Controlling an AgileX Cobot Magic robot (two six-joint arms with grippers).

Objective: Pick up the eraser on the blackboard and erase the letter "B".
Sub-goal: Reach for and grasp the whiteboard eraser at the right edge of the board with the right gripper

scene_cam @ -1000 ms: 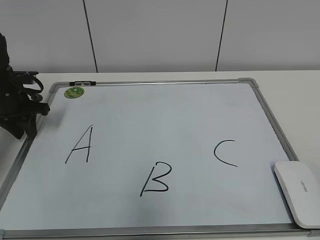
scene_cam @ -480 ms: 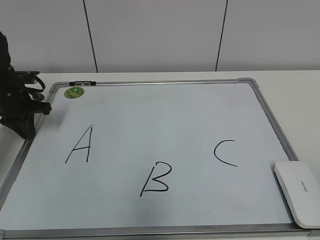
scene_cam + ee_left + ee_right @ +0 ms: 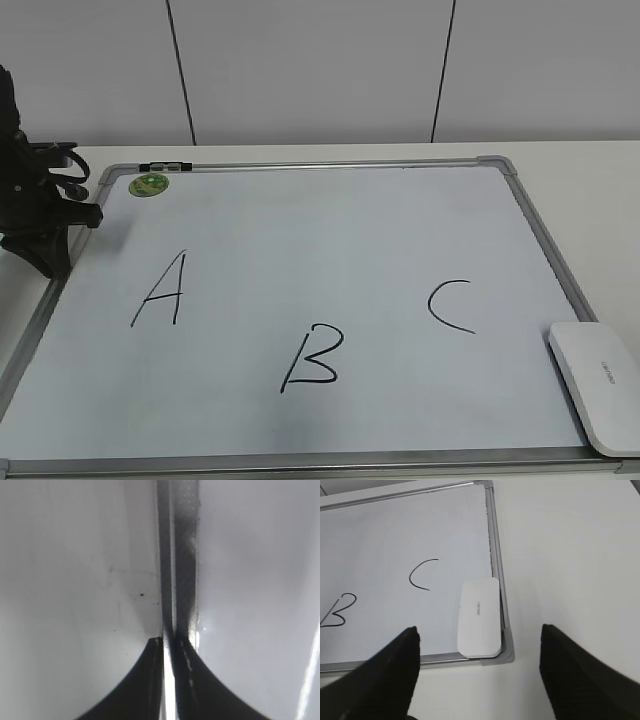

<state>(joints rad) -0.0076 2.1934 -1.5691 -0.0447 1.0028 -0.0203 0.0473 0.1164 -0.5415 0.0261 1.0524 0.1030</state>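
Observation:
My right gripper needs to close across the white eraser's middle [image 3: 607, 374] [image 3: 479, 611], with its fingers on the two long sides next to the printed word.
The whiteboard [image 3: 330, 240] is a white board in a silver frame, lying flat on the table. The black letter "B" [image 3: 312, 358] is drawn near its front middle and shows at the left edge of the right wrist view [image 3: 337, 611]. The white eraser [image 3: 597, 385] lies on the board's front right corner, against the frame. My right gripper [image 3: 479, 630] is open and empty, hovering above and just short of the eraser [image 3: 479, 617]; it is out of the exterior view. My left gripper [image 3: 52, 262] is closed on the board's left frame edge, holding it.
A black "A" [image 3: 160, 290] and a black "C" [image 3: 450, 305] flank the B. A round green magnet [image 3: 148, 184] and a small marker [image 3: 163, 166] sit at the board's far left corner. White table [image 3: 570, 555] lies to the right of the board.
The left arm has shifted slightly at the board's left edge. The eraser and the letters are unchanged.

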